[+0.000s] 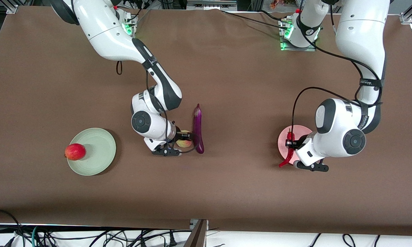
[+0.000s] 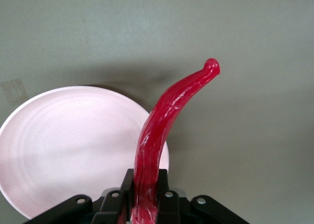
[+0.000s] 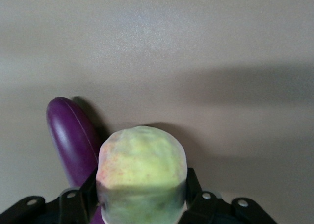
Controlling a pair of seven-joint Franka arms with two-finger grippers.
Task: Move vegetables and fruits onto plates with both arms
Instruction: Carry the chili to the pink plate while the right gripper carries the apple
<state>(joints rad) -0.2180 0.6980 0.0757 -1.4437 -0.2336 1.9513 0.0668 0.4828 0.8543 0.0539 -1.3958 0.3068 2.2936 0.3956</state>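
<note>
The robot's right gripper will release the yellowish peach-like fruit on the pale green plate (image 1: 96, 152), beside the red apple-like fruit.
My left gripper (image 1: 289, 144) is shut on the red chili pepper (image 1: 288, 151) and holds it over the edge of the pink plate (image 1: 284, 140). In the left wrist view the chili (image 2: 162, 131) sticks out past the plate (image 2: 68, 145). My right gripper (image 1: 184, 141) is shut on the yellowish peach-like fruit (image 1: 183, 142), right beside the purple eggplant (image 1: 198, 128); the right wrist view shows the fruit (image 3: 142, 175) between the jaws and the eggplant (image 3: 73, 136) next to it. The red apple-like fruit (image 1: 75, 151) sits on the pale green plate (image 1: 98, 151).
The brown table (image 1: 243, 79) carries the two plates toward its two ends, with the eggplant lying in the middle. Cables hang along the table's edge nearest the front camera.
</note>
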